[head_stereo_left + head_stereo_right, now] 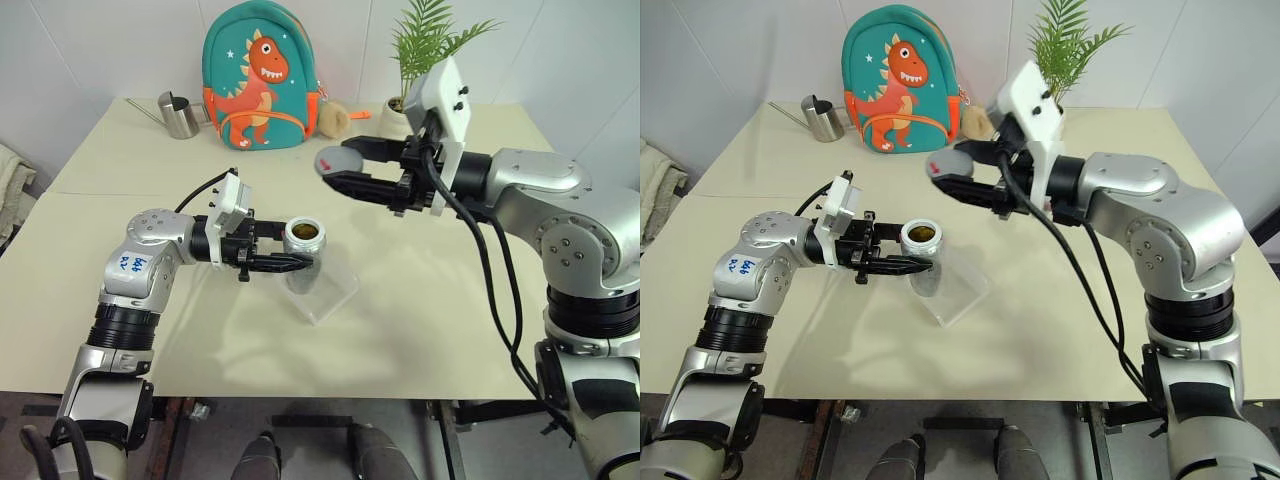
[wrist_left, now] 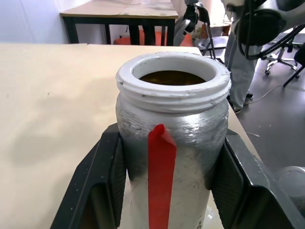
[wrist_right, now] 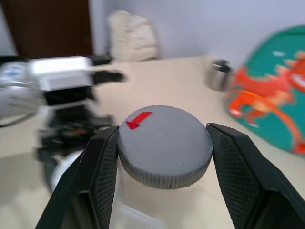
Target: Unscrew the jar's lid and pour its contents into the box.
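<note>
The robot's right gripper needs to release the lid on the bare table [image 1: 445, 285] between the box and the black cables.
My left gripper [image 1: 296, 263] is shut on the jar [image 1: 303, 255], a silver-grey cylinder with a red strip, held upright above the box [image 1: 335, 293]. The jar's white threaded mouth [image 2: 172, 76] is uncovered and something dark brown, the contents [image 2: 172, 78], shows inside. The box is a shallow clear tray on the table under and just right of the jar. My right gripper [image 1: 335, 170] is shut on the lid [image 3: 165, 144], a round grey cap with a red mark, held in the air up and to the right of the jar.
On the beige table [image 1: 420, 330] at the back stand a steel watering can [image 1: 178, 114], a teal dinosaur backpack [image 1: 260, 76], a plush toy [image 1: 333, 119] and a potted plant [image 1: 420, 50]. A cloth [image 1: 12, 185] lies off the table's left edge.
</note>
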